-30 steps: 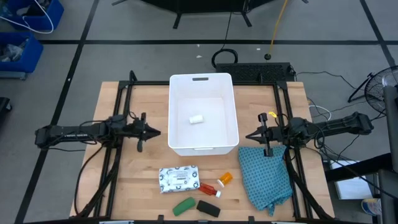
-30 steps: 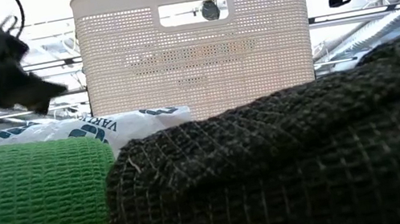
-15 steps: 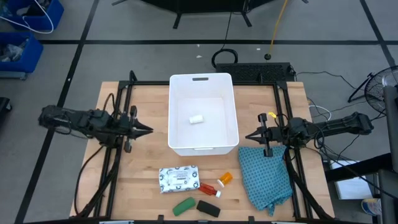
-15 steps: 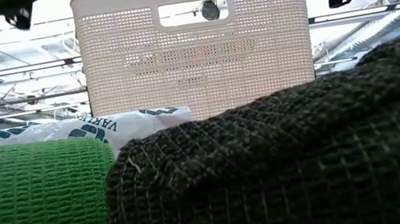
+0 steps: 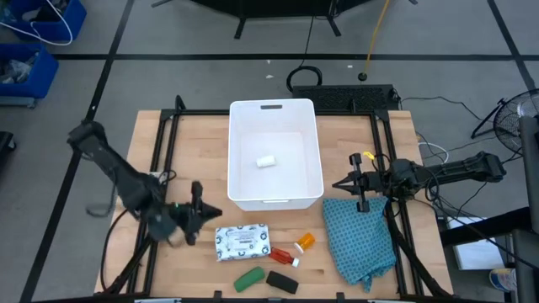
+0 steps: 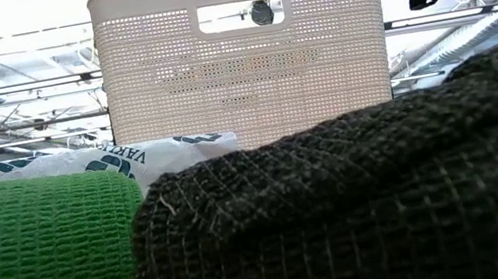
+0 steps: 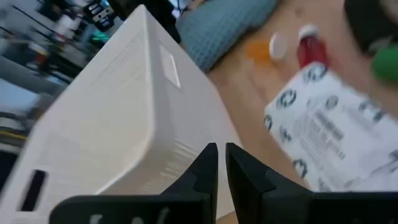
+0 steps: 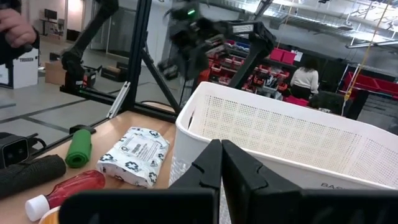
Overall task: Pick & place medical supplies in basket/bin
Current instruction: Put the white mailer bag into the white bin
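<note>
The white printed packet has a short end (image 5: 219,244) farthest from the red tube. My left gripper will close on that end.
The white tub (image 5: 238,194) stands mid-table with the small white cylinder (image 5: 266,161) lying on its floor. On the wood near it lie the white printed packet (image 5: 242,242), orange vial (image 5: 305,241), red tube (image 5: 282,256), green oblong (image 5: 248,278) and black oblong (image 5: 283,282). My left gripper (image 5: 217,215) hovers shut just left of the packet, pointing right. In its wrist view the left gripper (image 7: 221,158) faces the tub's wall (image 7: 124,118) and the packet (image 7: 329,130). My right gripper (image 5: 337,183) waits shut beside the tub's right wall.
The teal checked cloth (image 5: 360,240) lies crumpled at the right near corner, below the right gripper. The low view is filled by the green roll (image 6: 36,261) and black roll (image 6: 363,212). Black frame rails run along both table sides. A person (image 8: 305,78) stands far behind.
My left arm has swung from beside the tub's left wall toward the table's near edge. It rose out of the low view on the way, and its gripper now sits just left of the white packet. The right arm and all items stayed put.
</note>
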Available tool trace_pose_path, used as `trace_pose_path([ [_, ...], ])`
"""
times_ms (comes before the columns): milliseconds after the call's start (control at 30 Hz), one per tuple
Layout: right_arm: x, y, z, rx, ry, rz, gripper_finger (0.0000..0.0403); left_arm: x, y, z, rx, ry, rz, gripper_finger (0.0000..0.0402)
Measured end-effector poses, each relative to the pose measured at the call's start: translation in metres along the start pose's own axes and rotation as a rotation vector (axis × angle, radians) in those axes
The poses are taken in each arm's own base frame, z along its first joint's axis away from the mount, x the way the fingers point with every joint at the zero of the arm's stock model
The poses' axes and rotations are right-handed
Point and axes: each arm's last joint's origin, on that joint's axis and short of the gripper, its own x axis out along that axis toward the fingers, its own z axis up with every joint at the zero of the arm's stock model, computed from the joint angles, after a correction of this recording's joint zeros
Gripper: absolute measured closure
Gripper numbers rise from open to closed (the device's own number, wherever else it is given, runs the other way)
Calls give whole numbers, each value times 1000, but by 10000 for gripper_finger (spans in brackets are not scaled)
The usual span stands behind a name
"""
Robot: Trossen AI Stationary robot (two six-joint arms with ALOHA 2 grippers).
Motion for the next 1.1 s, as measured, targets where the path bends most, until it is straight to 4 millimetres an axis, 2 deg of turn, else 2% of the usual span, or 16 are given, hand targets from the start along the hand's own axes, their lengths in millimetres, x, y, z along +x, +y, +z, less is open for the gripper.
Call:
trace_pose_path([
  [133,0,0,0,0,3,1,403,6,-31,-1,93,34,11,357],
  [233,0,0,0,0,3,0,403,9,-49,-2,61,40,-119,331],
  [367,0,0,0,0,3,0,403,11,-65,2,-88,25,-286,272],
  [533,0,0,0,1,4,-2,403,12,-80,5,-131,2,-351,187],
  [667,0,0,0,10,4,-3,403,19,-93,-3,-83,74,-342,127],
  [767,0,0,0,12,4,-3,403,28,-103,-9,32,101,-309,95],
  [933,0,0,-3,12,2,-5,403,38,-115,-17,110,145,-290,72],
  [1100,-1,0,-9,12,37,-77,403,43,-122,-28,161,215,-289,78],
])
